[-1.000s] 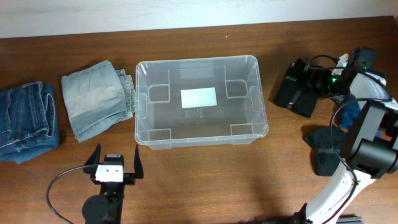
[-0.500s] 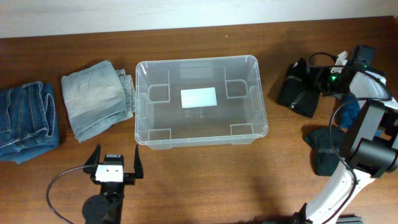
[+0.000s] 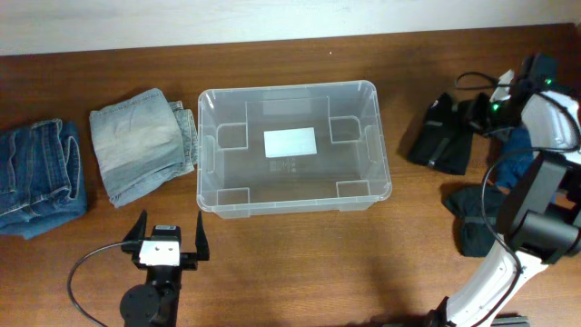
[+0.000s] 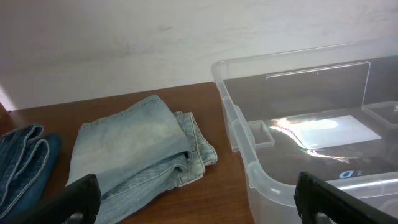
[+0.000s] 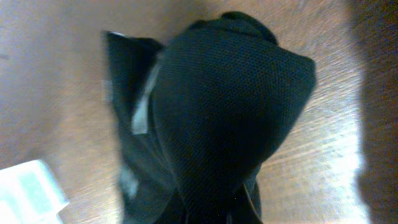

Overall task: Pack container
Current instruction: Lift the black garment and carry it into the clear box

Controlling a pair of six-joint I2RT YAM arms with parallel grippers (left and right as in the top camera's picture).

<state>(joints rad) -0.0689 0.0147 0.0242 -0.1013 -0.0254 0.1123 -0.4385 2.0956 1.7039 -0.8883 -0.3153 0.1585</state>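
Observation:
My right gripper should put the black mesh garment down in the container's end [image 3: 251, 164] nearest the light-blue jeans.
The clear plastic container [image 3: 205, 154] stands mid-table with only a white label on its base; the left wrist view shows its near corner [image 4: 250, 167]. To its right lies a black mesh garment [image 3: 439, 138]. My right gripper [image 3: 474, 118] is shut on that garment's right edge. In the right wrist view the bunched black garment [image 5: 230, 112] fills the middle of the picture, with the table showing on both sides. My left gripper [image 3: 170, 225] is open near the front edge, left of the container, holding nothing [image 4: 200, 200].
Folded light-blue jeans [image 3: 141, 145] [image 4: 134, 149] lie just left of the container. Darker blue jeans [image 3: 36, 177] [image 4: 25, 162] lie at the far left. More dark clothing [image 3: 472, 218] sits by the right arm's base.
My right gripper has shut on the black garment and drawn its edge slightly to the right. The left arm has not moved.

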